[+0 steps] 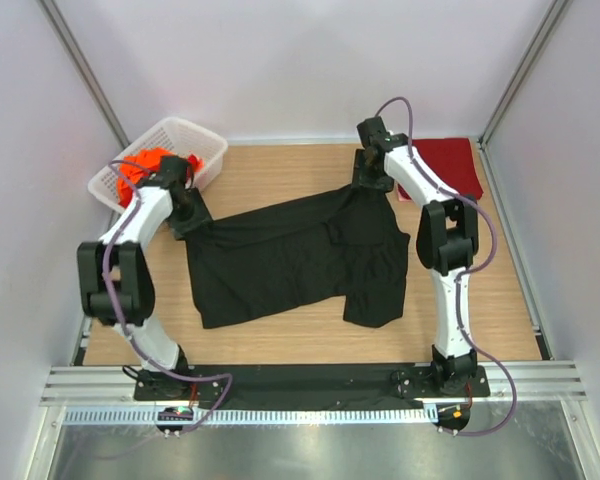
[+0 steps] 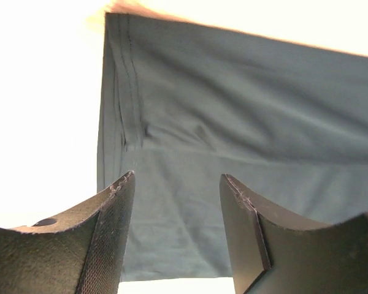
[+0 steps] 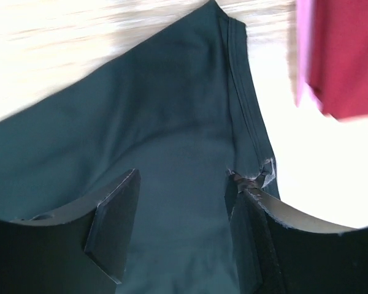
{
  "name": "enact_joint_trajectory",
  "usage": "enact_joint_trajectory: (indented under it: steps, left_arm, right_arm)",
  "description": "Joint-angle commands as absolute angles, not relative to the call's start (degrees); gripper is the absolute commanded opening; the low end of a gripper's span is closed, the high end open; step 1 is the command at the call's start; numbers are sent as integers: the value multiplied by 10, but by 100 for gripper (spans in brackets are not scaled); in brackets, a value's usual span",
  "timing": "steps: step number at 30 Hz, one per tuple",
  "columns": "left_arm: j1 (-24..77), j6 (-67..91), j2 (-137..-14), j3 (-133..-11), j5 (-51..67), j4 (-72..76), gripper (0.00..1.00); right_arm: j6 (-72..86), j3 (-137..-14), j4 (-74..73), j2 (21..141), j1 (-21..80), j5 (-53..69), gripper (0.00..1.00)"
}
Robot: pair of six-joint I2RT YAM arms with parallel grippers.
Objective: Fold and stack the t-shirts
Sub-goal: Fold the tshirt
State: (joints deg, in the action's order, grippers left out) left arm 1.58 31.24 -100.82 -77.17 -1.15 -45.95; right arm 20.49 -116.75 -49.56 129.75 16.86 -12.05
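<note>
I need to next move my left gripper to the black t-shirt's near corner [image 1: 206,325] on the basket's side of the table and close it there.
The black t-shirt [image 1: 295,258] lies spread across the wooden table, partly folded at its right side. My left gripper [image 1: 187,212] is open over the shirt's left corner; in the left wrist view the cloth [image 2: 233,116] lies between and beyond the fingers [image 2: 113,226]. My right gripper [image 1: 372,178] is open over the shirt's far right corner; its wrist view shows the hemmed edge [image 3: 245,104] by the right finger. The dark red shirt [image 1: 450,160] lies folded at the far right and also shows in the right wrist view [image 3: 343,55]. Orange-red shirts [image 1: 145,168] sit in the basket.
A white lattice basket [image 1: 195,140] stands at the far left corner. White walls enclose the table on three sides. A metal rail and black base plate [image 1: 310,385] run along the near edge.
</note>
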Motion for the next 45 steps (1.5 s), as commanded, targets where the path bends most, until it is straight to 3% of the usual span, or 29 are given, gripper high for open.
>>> enact_joint_trajectory:
  steps: [1, 13, 23, 28, 36, 40, 45]
  left_arm:
    - [10, 323, -917, -740, 12, -428, 59]
    - [10, 322, -734, -614, 91, -417, 56]
    - [18, 364, -625, -492, 199, -449, 55]
    - [47, 390, -611, -458, 201, -459, 52]
    - [47, 498, -587, -393, 151, -502, 52]
    - [47, 569, -582, -338, 129, -503, 45]
    - [46, 577, -596, -343, 32, -526, 44]
  right_arm:
    - [208, -1158, -525, 1192, 177, -112, 65]
    - [208, -972, -533, 1022, 180, -51, 66]
    - [261, -634, -528, 774, 180, 22, 64]
    - [322, -519, -537, 715, 177, 66, 67]
    - [360, -455, -542, 658, 164, 54, 67]
    - [385, -441, -530, 643, 163, 68, 65]
    - [401, -437, -512, 652, 164, 97, 64]
